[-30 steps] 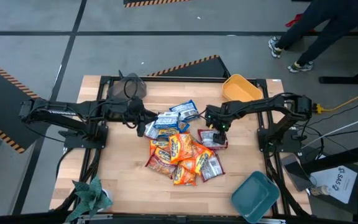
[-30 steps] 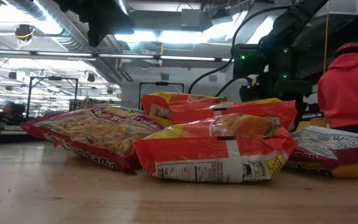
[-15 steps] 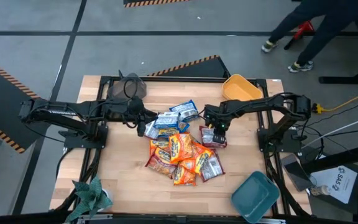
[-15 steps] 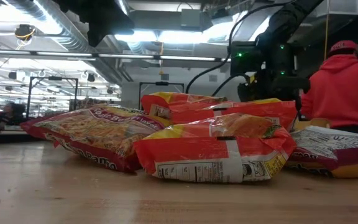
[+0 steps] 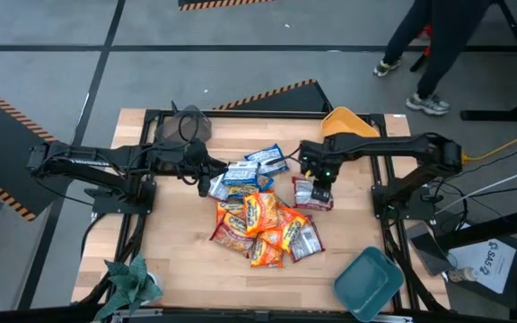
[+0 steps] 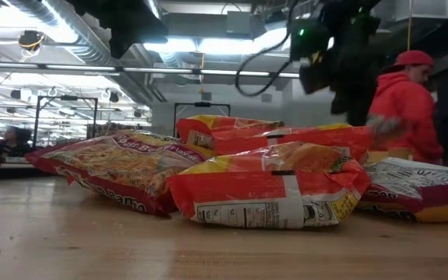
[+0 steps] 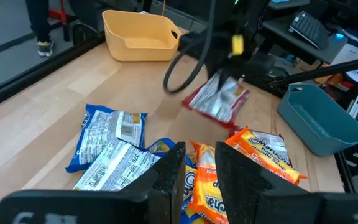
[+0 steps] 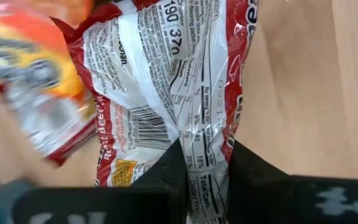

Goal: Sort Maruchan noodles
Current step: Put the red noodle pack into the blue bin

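Note:
Next, my right gripper lets go of the silver-grey packet, still just beside the noodle pile, on the bottom of the empty teal bin (image 5: pixel 361 291).
The Maruchan noodles lie as a pile (image 5: pixel 263 220) of orange, blue and silver-grey packets at the table's middle. My right gripper (image 5: pixel 319 182) hangs just right of the pile, shut on one silver-grey packet with red edges (image 7: pixel 219 102). That packet's printed back faces the right wrist view. My left gripper (image 5: pixel 210 182) stands open at the pile's left side, above the blue packets (image 7: pixel 114 146), with nothing between its fingers (image 7: pixel 173 171). My right gripper pinches the silver-grey packet by the crinkled edge of one end (image 8: pixel 204 152) between its two fingers, which point down from above. The packet hangs tilted below them. In the left wrist view it hangs clear of the table, over its own shadow.
A yellow bin (image 5: pixel 346 126) stands at the far right, a teal bin (image 5: pixel 369 283) at the near right corner and a grey bin (image 5: pixel 185 124) at the far left. A person in a red hoodie (image 6: pixel 407 101) stands beyond the table.
My right gripper has shut on the silver-grey packet and risen with it, going slightly toward the far edge. The packet has come up off the table and now hangs below the fingers. The pile has stayed where it was.

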Robot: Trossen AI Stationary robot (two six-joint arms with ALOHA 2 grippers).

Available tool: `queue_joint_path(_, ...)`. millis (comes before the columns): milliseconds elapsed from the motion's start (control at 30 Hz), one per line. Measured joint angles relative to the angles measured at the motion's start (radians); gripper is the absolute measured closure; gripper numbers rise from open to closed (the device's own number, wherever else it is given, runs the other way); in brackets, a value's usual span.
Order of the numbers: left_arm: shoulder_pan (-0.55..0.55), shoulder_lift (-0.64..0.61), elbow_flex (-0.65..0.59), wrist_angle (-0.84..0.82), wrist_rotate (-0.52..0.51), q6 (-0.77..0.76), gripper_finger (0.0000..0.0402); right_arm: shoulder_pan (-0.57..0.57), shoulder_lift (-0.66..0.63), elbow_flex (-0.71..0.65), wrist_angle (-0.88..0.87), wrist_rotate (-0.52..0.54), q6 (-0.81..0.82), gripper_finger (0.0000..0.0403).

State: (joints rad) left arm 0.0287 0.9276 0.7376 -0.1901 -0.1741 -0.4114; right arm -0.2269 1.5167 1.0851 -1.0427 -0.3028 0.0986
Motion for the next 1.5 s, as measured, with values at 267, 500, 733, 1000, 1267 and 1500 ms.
queue_joint_path(267, 0.0, 0.0, 0.0, 0.0, 0.0, 0.002, 0.0319, 0.196, -0.229, 0.015, -0.093, -0.056, 0.134, 0.0355)
queue_joint_path(500, 0.0, 0.0, 0.0, 0.001, 0.0, 0.002, 0.0319, 0.561, -0.347, 0.015, -0.093, -0.01, 0.475, 0.0356)
queue_joint_path(733, 0.0, 0.0, 0.0, 0.001, 0.0, 0.001, 0.0319, 0.934, -0.315, 0.015, -0.08, 0.072, 0.723, 0.0356)
queue_joint_path(1000, 0.0, 0.0, 0.0, 0.001, -0.029, 0.001, 0.0319, 1.159, -0.203, 0.015, -0.05, 0.101, 0.806, 0.0356)
queue_joint_path(1267, 0.0, 0.0, 0.0, 0.001, -0.045, -0.003, 0.0319, 1.223, -0.068, 0.015, 0.044, 0.089, 0.747, 0.0347)
queue_joint_path(1500, 0.0, 0.0, 0.0, 0.0, -0.05, -0.004, 0.0319, 1.222, 0.014, 0.015, 0.08, 0.051, 0.643, 0.0352)
